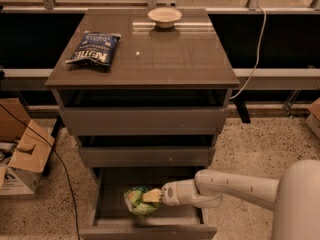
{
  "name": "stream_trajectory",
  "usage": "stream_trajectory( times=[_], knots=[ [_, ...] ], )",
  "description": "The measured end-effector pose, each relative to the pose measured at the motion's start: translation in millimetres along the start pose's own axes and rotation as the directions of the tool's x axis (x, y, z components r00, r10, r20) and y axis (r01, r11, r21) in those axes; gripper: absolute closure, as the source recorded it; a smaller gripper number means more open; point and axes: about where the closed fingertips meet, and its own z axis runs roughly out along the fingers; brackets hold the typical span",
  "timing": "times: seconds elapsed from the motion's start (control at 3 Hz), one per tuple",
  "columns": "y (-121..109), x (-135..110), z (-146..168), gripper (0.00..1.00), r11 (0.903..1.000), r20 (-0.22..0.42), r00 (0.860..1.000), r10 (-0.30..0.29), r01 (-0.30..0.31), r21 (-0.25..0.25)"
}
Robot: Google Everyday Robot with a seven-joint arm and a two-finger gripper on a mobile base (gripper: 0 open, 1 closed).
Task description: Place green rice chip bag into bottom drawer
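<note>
The green rice chip bag will drop in the bottom drawer's front half (128, 210), toward the black cable, from my gripper.
The green rice chip bag (137, 200) is held over the open bottom drawer (150, 230), left of its middle. My gripper (151, 196) reaches over the drawer from the right on a white arm and is shut on the bag's right side. Its pale fingers (150, 195) sit against the bag. The two drawers above are pushed in.
A dark blue chip bag (93, 48) lies on the cabinet top at the left. A pale bowl (164, 17) stands at the top's back edge. Cardboard boxes (20, 151) and a black cable lie on the floor to the left. A white cord hangs at the right.
</note>
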Motion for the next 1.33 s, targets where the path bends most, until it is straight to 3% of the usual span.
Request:
stream_trajectory(
  times=[0.33, 0.67, 1.0, 1.33],
  knots=[
    [-15, 2, 20, 1.00, 0.9992, -0.021, 0.999, 0.037, -0.036, 0.016],
    [-40, 6, 48, 1.00, 0.9899, -0.004, 0.990, 0.139, -0.139, 0.029],
    [-54, 11, 69, 1.00, 0.9791, 0.010, 0.979, 0.202, -0.202, 0.025],
    [-79, 19, 99, 1.00, 0.9486, 0.057, 0.947, 0.316, -0.316, -0.005]
  ],
)
